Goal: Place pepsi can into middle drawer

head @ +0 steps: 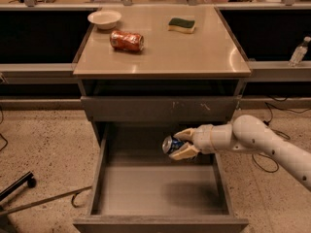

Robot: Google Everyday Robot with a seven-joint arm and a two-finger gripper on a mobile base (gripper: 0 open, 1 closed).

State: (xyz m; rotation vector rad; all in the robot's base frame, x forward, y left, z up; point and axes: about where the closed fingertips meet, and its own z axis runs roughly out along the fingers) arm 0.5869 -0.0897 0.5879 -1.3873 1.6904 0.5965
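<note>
The robot's gripper should release the pepsi can around the center of the open middle drawer's bare bottom (160, 167).
The pepsi can (171, 144), small, blue with a silver end, is held lying sideways in my gripper (181, 143). The gripper's pale fingers are shut on the can, one above and one below it. The white arm (257, 139) reaches in from the right. The can hangs above the back right part of the open middle drawer (158, 188), a wide grey drawer with a flat bare floor, pulled out toward the camera. The can's shadow falls on the drawer floor.
On the cabinet top (194, 47) lie an orange-red dented can (127, 40), a white bowl (104, 19) and a green sponge (181, 24). A shut drawer front with pale scratches (160, 109) is above the open drawer. A bottle (298, 52) stands at right. Cables lie on the floor.
</note>
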